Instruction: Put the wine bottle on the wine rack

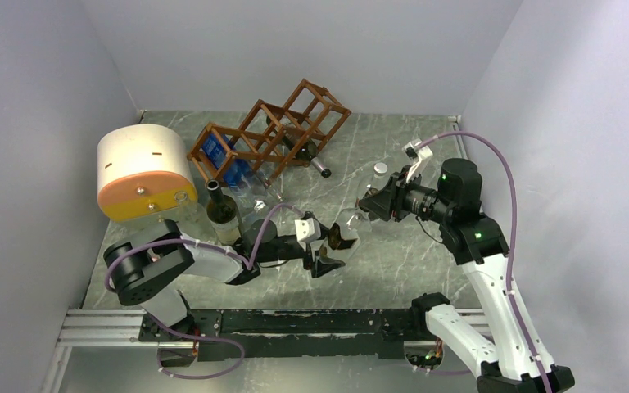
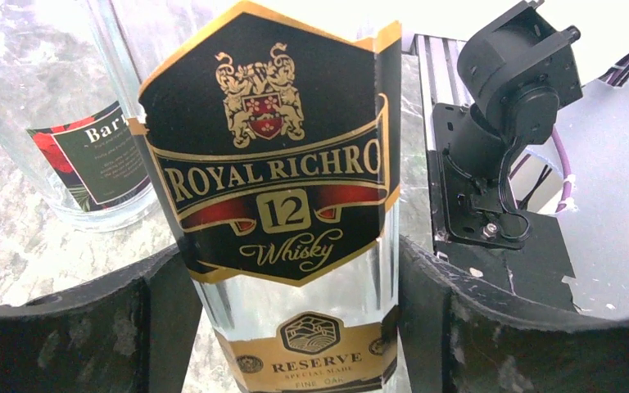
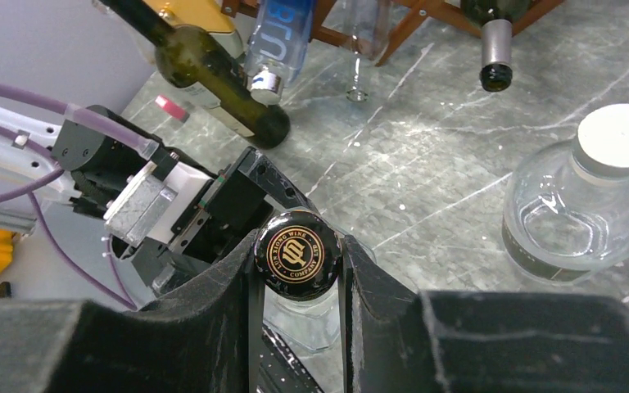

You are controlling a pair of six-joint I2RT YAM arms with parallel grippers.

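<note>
The robot's right gripper holds just the black cap of the wine bottle, so it should open and grasp the bottle's glass shoulder [image 3: 307, 318] while the left gripper tips the bottle flat.
The wine bottle [image 1: 348, 228] is clear glass with a black-and-gold label [image 2: 270, 164] and a black cap [image 3: 299, 255]. It is held tilted above the marble table between both arms. My left gripper [image 1: 328, 250] holds its lower body, and both fingers [image 2: 434, 311] press the glass sides. Shut on the cap from the right is my right gripper [image 1: 368, 204]. The reddish-brown wine rack [image 1: 272, 135] stands at the back, left of centre, well apart from the held bottle. Several bottles lie in its cells.
A dark green bottle [image 1: 222, 210] stands left of my left wrist. Behind it is a cream-and-orange cylinder [image 1: 142, 173]. A round clear bottle with a white cap [image 1: 379, 173] stands close behind my right gripper. Grey walls close in both sides.
</note>
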